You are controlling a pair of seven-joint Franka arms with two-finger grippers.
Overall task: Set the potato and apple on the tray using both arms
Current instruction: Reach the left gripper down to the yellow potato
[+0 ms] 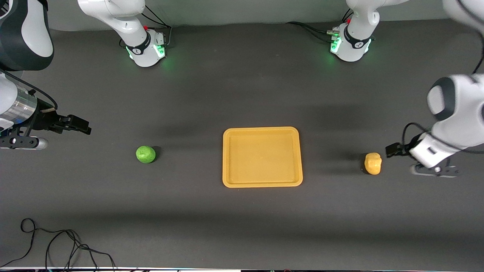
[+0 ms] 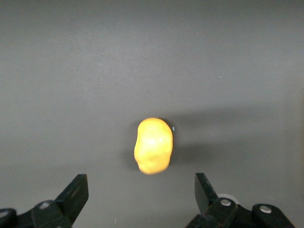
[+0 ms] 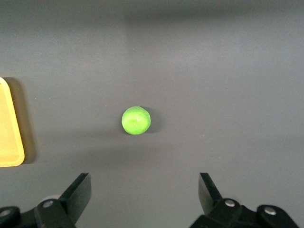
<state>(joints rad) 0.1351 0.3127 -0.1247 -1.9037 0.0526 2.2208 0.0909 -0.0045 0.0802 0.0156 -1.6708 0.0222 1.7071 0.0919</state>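
The fingers of my left gripper should next go to the yellow potato and close around the potato's middle [image 1: 373,163] [image 2: 153,148], one finger on each of its long sides.
The orange-yellow tray [image 1: 262,130] lies flat at the middle of the table with nothing in it. The green apple [image 1: 145,154] sits on the table toward the right arm's end. The yellow potato [image 1: 373,163] sits toward the left arm's end. My left gripper [image 1: 395,150] is open and empty, in the air close beside the potato. The left wrist view shows the potato [image 2: 153,146] just ahead of the open gripper [image 2: 141,194]. My right gripper [image 1: 81,126] is open and empty, a good way from the apple. The right wrist view shows the apple [image 3: 136,120] ahead of the gripper [image 3: 145,192], and a corner of the tray [image 3: 9,137].
The two arm bases [image 1: 147,49] [image 1: 349,47] stand farthest from the front camera. A loose black cable [image 1: 56,241] lies by the table's front edge at the right arm's end. The dark tabletop [image 1: 242,94] is bare between the bases and the tray.
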